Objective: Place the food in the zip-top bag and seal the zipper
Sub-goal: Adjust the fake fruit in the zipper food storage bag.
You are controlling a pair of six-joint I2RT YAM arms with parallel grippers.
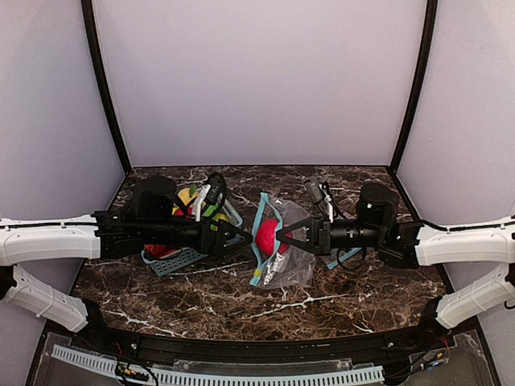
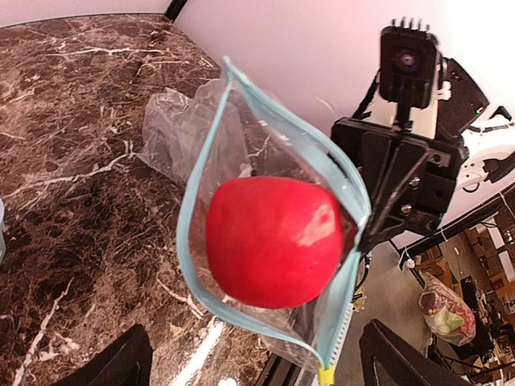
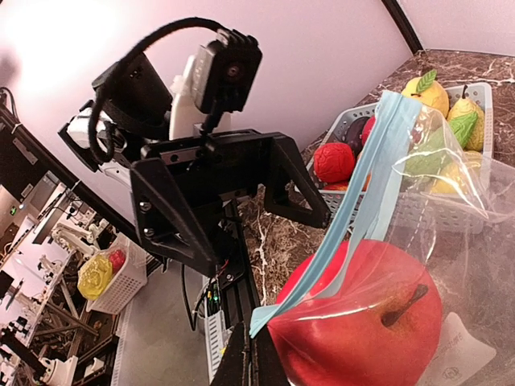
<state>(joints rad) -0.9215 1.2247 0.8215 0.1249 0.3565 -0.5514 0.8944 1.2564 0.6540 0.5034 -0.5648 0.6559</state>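
My left gripper needs to take the zipper's free edge (image 1: 255,247) so that the red apple, which sits shallow in the bag's opening, can settle deeper.
The clear zip-top bag (image 1: 287,269) lies mid-table with its mouth held open. A red apple (image 1: 268,235) sits inside it and also shows in the left wrist view (image 2: 273,241) and the right wrist view (image 3: 362,322). The light-blue zipper (image 2: 193,233) rings the open mouth. My right gripper (image 1: 283,236) is shut on the zipper strip (image 3: 362,185) at the bag's right edge (image 3: 256,347). My left gripper (image 1: 245,236) is open and empty, facing the bag's mouth (image 2: 256,346). More toy food, yellow (image 3: 426,92), red (image 3: 334,161) and green (image 3: 463,129), lies in the basket.
The light-blue mesh basket (image 1: 173,261) stands left of the bag, partly under my left arm, and shows in the right wrist view (image 3: 354,121). A light-blue strip (image 1: 331,261) peeks out under my right wrist. Grey walls close the back and sides.
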